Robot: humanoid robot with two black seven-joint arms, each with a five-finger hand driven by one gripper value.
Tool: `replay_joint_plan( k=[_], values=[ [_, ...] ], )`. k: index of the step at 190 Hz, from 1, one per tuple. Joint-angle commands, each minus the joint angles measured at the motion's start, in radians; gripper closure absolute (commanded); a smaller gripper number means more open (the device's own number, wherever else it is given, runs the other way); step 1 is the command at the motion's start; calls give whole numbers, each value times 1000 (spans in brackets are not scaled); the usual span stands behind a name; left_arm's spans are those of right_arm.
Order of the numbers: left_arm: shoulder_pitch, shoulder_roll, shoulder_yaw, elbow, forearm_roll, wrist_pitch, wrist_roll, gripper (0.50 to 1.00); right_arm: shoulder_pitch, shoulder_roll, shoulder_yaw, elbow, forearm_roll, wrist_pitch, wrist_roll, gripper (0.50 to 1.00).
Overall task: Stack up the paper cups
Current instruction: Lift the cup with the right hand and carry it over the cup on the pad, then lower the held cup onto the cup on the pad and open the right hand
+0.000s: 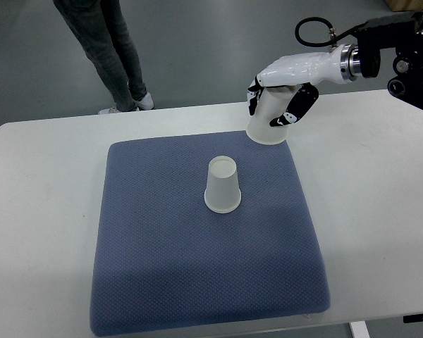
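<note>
I need to release the held cup with my right gripper over the top of the white paper cup [223, 165] standing mid-mat.
One white paper cup [222, 185] stands upside down near the middle of the blue mat [162, 267]. My right hand [276, 98] comes in from the upper right and is shut on a second white paper cup [267, 125], also mouth down, held tilted above the mat's far right corner. Its black-tipped fingers [297, 108] wrap the cup's upper part, so its base is hidden. The held cup is up and to the right of the standing one, well apart from it. No left hand shows.
The mat lies on a white table [42, 211] whose far edge runs across the upper picture. A person's legs [109, 49] stand on the grey floor beyond the table at the upper left.
</note>
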Motion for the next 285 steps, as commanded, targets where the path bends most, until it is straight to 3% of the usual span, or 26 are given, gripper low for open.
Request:
replay_joint_plan(
  k=[1,104,285],
  values=[
    [0,0,0,0,0,0,0,500,12,28,17,14,19,29,5,1000],
    [0,0,0,0,0,0,0,500,-10,163,14,18,10,38,13,1000],
    [0,0,0,0,0,0,0,500,-85,157,5,1,-23,-26,13,1000]
  ],
)
